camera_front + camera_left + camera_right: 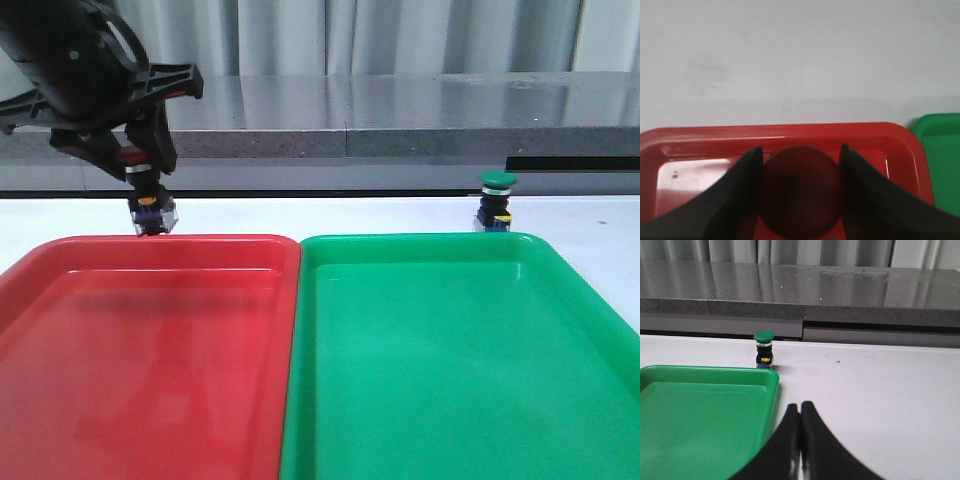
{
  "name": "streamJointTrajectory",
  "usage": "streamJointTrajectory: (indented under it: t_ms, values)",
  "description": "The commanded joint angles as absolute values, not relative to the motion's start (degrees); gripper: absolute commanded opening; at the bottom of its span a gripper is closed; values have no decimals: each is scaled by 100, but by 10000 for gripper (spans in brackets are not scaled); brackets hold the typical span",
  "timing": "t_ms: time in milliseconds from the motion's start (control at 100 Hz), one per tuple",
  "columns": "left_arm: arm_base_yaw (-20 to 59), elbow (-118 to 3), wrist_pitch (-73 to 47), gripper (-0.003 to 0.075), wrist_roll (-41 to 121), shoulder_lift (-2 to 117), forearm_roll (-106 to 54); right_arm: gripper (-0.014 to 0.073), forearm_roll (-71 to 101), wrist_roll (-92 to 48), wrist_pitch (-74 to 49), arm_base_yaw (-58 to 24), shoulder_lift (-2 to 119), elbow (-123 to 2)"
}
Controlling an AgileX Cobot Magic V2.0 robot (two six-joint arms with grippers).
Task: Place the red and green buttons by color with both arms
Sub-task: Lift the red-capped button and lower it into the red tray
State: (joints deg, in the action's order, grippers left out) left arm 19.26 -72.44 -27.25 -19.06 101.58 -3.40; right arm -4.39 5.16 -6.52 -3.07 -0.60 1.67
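Next, my left gripper drops the red button on the red tray's bottom, close to its far side [146,303]. The button is now held above the tray's far rim.
My left gripper [135,160] is shut on the red button [148,195], holding it by the cap above the far rim of the red tray [150,330]. In the left wrist view the dark red cap [801,190] fills the gap between the two black fingers [740,195]. The green button [497,200] stands upright on the white table just behind the green tray [450,350]; it also shows in the right wrist view [763,349]. My right gripper [800,410] is shut on nothing, over the table beside the green tray's edge [770,390]. It is out of the front view.
The red and green trays lie side by side, touching, and fill the near part of the table. Behind the white table runs a grey stone ledge [400,125] with curtains above it.
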Motion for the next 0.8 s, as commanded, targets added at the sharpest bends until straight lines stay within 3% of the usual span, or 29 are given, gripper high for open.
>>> streamJointTrajectory:
  t_ms: [0,790]
  values:
    - [2046,-7148,-2217,135,-2065,9796,-379,-66,-439,482,-173,-275,-178,74]
    - [2323,-6152,-1613,148,-2160,9748,-379,-66,-439,482,-179,-275,-178,74]
